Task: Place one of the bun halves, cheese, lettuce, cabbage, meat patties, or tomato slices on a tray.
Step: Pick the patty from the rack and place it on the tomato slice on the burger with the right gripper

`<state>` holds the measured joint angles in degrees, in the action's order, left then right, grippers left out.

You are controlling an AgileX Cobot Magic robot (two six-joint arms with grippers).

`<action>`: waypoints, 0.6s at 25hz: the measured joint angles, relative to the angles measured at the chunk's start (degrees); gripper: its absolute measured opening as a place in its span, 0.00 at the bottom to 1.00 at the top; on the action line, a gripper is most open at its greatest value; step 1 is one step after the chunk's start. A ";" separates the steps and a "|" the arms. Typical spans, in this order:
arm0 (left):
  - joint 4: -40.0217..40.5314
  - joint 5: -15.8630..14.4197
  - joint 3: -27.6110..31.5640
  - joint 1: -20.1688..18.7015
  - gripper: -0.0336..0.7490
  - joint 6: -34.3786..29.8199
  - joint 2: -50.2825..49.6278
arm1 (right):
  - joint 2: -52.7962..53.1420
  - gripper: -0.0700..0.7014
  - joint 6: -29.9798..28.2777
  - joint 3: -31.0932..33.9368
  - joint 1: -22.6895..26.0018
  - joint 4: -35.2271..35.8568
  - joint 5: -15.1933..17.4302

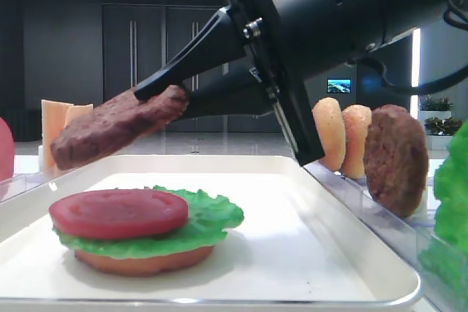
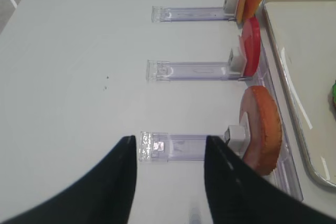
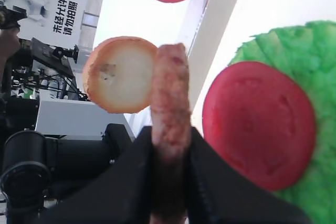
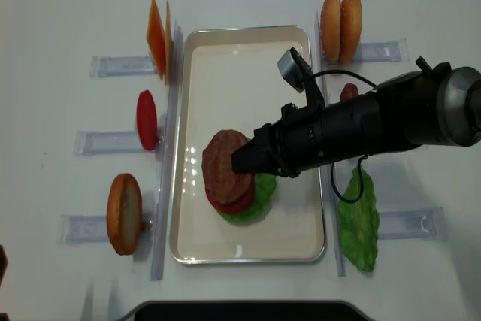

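Note:
Next, I set the meat patty down with my right gripper on the tomato slice atop the green lettuce (image 4: 239,171) (image 3: 275,116).
My right gripper (image 4: 239,162) is shut on a dark reddish-brown meat patty (image 4: 222,157) and holds it over the white tray (image 4: 240,73). In the high exterior view the patty (image 1: 110,126) hangs tilted, a little above a stack on the tray (image 1: 307,239). The stack is a tomato slice (image 1: 117,212) on green lettuce (image 1: 212,217) on a flat bun half (image 1: 142,261). The right wrist view shows the patty (image 3: 169,87) edge-on between the black fingers, with the tomato slice (image 3: 257,124) beside it. My left gripper (image 2: 169,140) is open over the bare table, holding nothing.
Clear racks flank the tray. Left of it stand cheese slices (image 4: 158,39), a tomato slice (image 4: 146,119) and a bun half (image 4: 124,213). To the right are two bun halves (image 4: 340,16), another patty (image 1: 395,158) and a lettuce leaf (image 4: 358,219).

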<state>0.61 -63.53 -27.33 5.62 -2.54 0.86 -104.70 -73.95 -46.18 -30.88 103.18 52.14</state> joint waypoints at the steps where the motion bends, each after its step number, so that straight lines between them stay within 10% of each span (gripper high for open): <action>1: 0.00 0.00 0.00 0.00 0.46 0.00 0.00 | 0.00 0.23 0.00 0.00 0.05 0.00 0.24; 15: 0.00 0.00 0.00 0.00 0.46 0.11 0.00 | -2.60 0.23 -1.09 0.00 0.09 0.00 1.81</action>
<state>0.61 -63.53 -27.33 5.62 -2.44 0.86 -107.29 -75.03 -46.18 -30.79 103.18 53.95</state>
